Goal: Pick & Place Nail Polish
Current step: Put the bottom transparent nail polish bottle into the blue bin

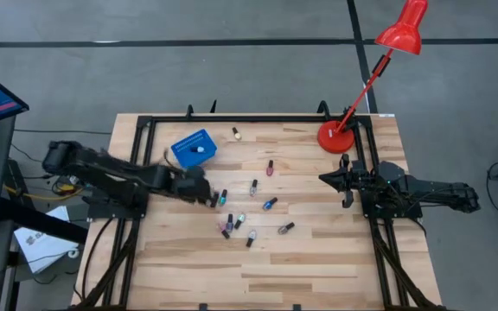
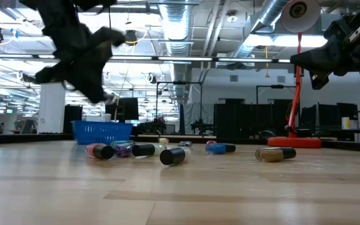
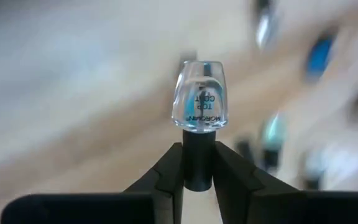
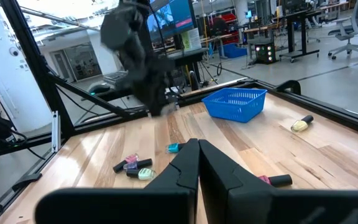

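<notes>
Next, I let go of the clear nail polish bottle, now above the middle of the table, with my left gripper in the blue bin (image 1: 194, 144), just beyond the small pale thing.
My left gripper (image 1: 212, 199) is shut on a clear nail polish bottle (image 3: 201, 93) with a dark cap, above the middle of the table, just near of the blue bin (image 1: 194, 149). In the low view this gripper (image 2: 108, 97) is well above the tabletop. Several small bottles lie on their sides on the wood, among them a pink one (image 1: 270, 167), a blue one (image 1: 269, 204) and a dark-capped one (image 1: 286, 228). My right gripper (image 1: 328, 179) waits shut and empty at the table's right; it also shows in its wrist view (image 4: 197, 158). My left gripper pinches the bottle's dark cap (image 3: 197, 163) between its two fingers (image 3: 166, 177). The clear glass body (image 3: 201, 93) sticks out beyond the fingertips, in line with the fingers. The bottle is lifted clear of the table.
A red desk lamp stands with its base (image 1: 334, 136) at the far right corner, close to my right arm. A pale bottle (image 1: 236, 133) lies alone near the far edge. A small pale thing (image 1: 199, 148) lies in the bin. The table's near third is bare wood (image 1: 258, 276).
</notes>
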`<state>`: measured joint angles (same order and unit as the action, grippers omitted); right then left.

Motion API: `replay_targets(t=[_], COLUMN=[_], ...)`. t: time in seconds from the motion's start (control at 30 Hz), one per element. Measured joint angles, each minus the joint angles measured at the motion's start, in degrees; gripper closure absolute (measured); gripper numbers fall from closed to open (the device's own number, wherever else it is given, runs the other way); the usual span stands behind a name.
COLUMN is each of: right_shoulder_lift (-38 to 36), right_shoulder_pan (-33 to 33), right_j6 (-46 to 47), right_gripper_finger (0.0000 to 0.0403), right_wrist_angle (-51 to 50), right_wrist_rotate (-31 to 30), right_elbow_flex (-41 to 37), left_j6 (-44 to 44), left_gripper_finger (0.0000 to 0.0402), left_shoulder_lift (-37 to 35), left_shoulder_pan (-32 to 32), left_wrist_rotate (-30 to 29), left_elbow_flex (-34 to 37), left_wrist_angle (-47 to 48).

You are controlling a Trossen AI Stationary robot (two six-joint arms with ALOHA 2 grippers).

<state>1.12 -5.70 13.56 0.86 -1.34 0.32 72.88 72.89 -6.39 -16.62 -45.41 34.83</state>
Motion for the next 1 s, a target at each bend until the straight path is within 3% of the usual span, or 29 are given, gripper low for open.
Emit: replay_targets(t=[0.2,0.3,0.4,0.67,0.8,1.0], right_shoulder_lift=[0.0,0.0,0.0,0.0,0.0,0.0], right_shoulder_pan=[0.0,0.0,0.0,0.0,0.0,0.0], right_j6=[0.0,0.0,0.0,0.0,0.0,0.0], right_gripper_finger=[0.0403,0.0403,0.0403,0.0403,0.0403,0.0403], right_wrist_angle=[0.0,0.0,0.0,0.0,0.0,0.0], right_wrist_rotate=[0.0,0.0,0.0,0.0,0.0,0.0], right_elbow_flex=[0.0,0.0,0.0,0.0,0.0,0.0], left_j6=[-9.0,-14.5,-20.7,-37.3,-41.7,-44.4], left_gripper_finger=[0.0344,0.0344,0.0344,0.0344,0.0344,0.0343], left_shoulder_lift=[-10.4,-13.3,-13.7,-6.2,-0.4,6.9], left_shoulder_pan=[8.9,15.2,21.8,34.6,37.0,37.3], left_wrist_rotate=[-15.3,-18.0,-16.3,-2.7,2.6,3.5], left_elbow_flex=[0.0,0.0,-0.1,-0.1,-0.1,-0.1], left_wrist_angle=[-0.5,-1.4,-4.4,-6.8,-6.7,-6.8])
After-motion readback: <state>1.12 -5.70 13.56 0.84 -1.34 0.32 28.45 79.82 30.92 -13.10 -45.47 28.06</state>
